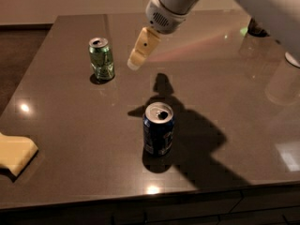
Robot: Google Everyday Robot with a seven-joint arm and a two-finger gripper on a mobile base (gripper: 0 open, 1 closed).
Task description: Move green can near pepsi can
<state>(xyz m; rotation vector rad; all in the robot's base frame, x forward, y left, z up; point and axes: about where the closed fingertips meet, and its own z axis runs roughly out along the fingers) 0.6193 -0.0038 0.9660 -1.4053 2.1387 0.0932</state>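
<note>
I should close my gripper around the upper half of the green can (101, 51), because that can needs to go near the pepsi can.
The green can (101, 60) stands upright at the back left of the dark table (225, 78). The pepsi can (158, 130), dark blue with a silver top, stands upright nearer the front, in the middle. The two cans are well apart. My gripper (136, 61) hangs above the table just right of the green can, pointing down and to the left. It holds nothing and does not touch the can. Its arm comes in from the upper right and casts a shadow around the pepsi can.
A yellow sponge (14, 151) lies at the front left edge of the table. A dark object (258, 28) and a white rim (293, 59) sit at the far right. The table's front edge runs along the bottom.
</note>
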